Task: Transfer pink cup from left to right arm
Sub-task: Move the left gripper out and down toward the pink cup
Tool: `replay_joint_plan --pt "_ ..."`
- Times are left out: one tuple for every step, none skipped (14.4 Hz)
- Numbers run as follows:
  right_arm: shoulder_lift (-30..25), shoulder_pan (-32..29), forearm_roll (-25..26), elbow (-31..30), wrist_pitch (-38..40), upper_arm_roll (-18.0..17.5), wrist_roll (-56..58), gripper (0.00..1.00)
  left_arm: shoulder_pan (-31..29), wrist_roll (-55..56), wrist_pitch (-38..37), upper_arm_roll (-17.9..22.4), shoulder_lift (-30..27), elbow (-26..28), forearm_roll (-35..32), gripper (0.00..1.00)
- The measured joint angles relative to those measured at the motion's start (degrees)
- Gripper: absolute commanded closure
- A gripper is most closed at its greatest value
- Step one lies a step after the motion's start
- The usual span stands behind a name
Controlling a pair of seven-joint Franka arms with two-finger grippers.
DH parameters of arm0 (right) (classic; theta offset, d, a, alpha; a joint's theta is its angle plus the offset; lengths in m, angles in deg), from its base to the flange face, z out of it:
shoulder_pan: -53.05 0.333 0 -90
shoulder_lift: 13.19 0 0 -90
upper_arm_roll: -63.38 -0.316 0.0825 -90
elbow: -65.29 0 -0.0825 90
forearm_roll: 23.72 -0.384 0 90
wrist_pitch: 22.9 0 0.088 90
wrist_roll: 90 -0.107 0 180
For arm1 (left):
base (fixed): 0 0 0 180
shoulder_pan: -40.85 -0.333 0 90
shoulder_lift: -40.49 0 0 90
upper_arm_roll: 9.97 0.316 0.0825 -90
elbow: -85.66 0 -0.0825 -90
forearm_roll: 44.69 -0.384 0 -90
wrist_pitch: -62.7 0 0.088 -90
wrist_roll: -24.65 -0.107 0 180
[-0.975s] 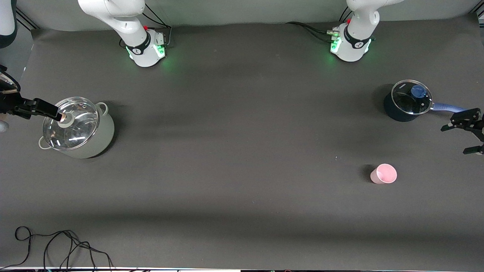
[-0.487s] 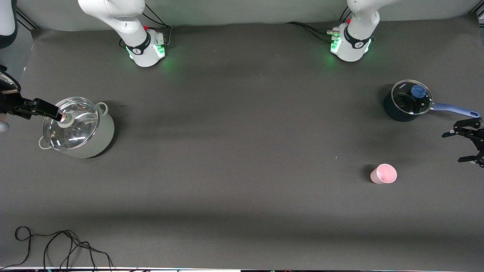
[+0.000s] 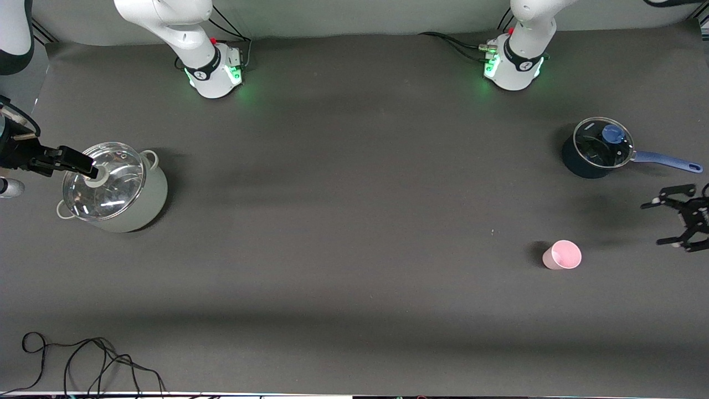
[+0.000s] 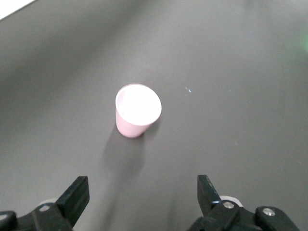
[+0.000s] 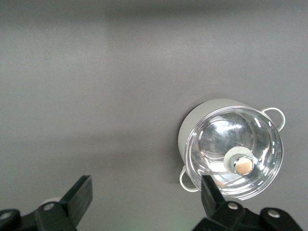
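Note:
Next, my left gripper grips the lower half [image 3: 551, 258] [image 4: 128, 128] of the pink cup, well below the cup's rim.
The pink cup [image 3: 562, 255] stands upright on the dark mat near the left arm's end of the table. It also shows in the left wrist view [image 4: 137, 112], mouth up and empty. My left gripper [image 3: 654, 224] is open and empty, in the air beside the cup toward the table's end, with a clear gap between them; in its wrist view [image 4: 143, 188] the cup lies ahead between the spread fingers. My right gripper [image 3: 83, 163] is open and empty, high over the edge of the grey pot's lid [image 3: 104, 180]; it also shows in its wrist view [image 5: 144, 187].
A dark blue saucepan [image 3: 597, 148] with a glass lid and blue handle stands farther from the camera than the cup. A pale grey pot [image 5: 231, 149] with a glass lid stands at the right arm's end. Black cables [image 3: 83, 360] lie at the near corner.
My left gripper has come closer to the pink cup. My right gripper has shifted only slightly over the pot lid. The cup has not moved.

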Motion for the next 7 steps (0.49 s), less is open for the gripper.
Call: replay_joint_plan --pt "0.0 0.0 0.0 0.0 0.0 0.0 0.0 0.00 0.0 -2.6 0.4 0.0 1.7 0.1 2.7 0.00" --pt "0.1 0.0 0.0 0.0 0.0 0.0 0.0 0.00 -0.3 -5.1 0.5 0.0 3.3 0.1 5.2 0.00" --pt "0.1 0.0 0.0 0.0 0.0 0.0 0.0 0.00 -0.7 -7.5 0.5 0.0 4.8 0.2 7.5 0.00" --pt "0.1 0.0 0.0 0.0 0.0 0.0 0.0 0.00 -1.1 -9.7 0.7 0.1 6.1 0.2 9.3 0.00" --pt "0.1 0.0 0.0 0.0 0.0 0.0 0.0 0.00 -1.4 -11.6 1.4 0.1 7.0 0.2 10.9 0.00" --pt "0.1 0.0 0.0 0.0 0.0 0.0 0.0 0.00 -1.5 -13.2 2.1 0.0 7.8 0.4 12.3 0.00" --pt "0.1 0.0 0.0 0.0 0.0 0.0 0.0 0.00 -1.5 -15.1 2.7 0.0 8.4 0.9 14.0 0.00"
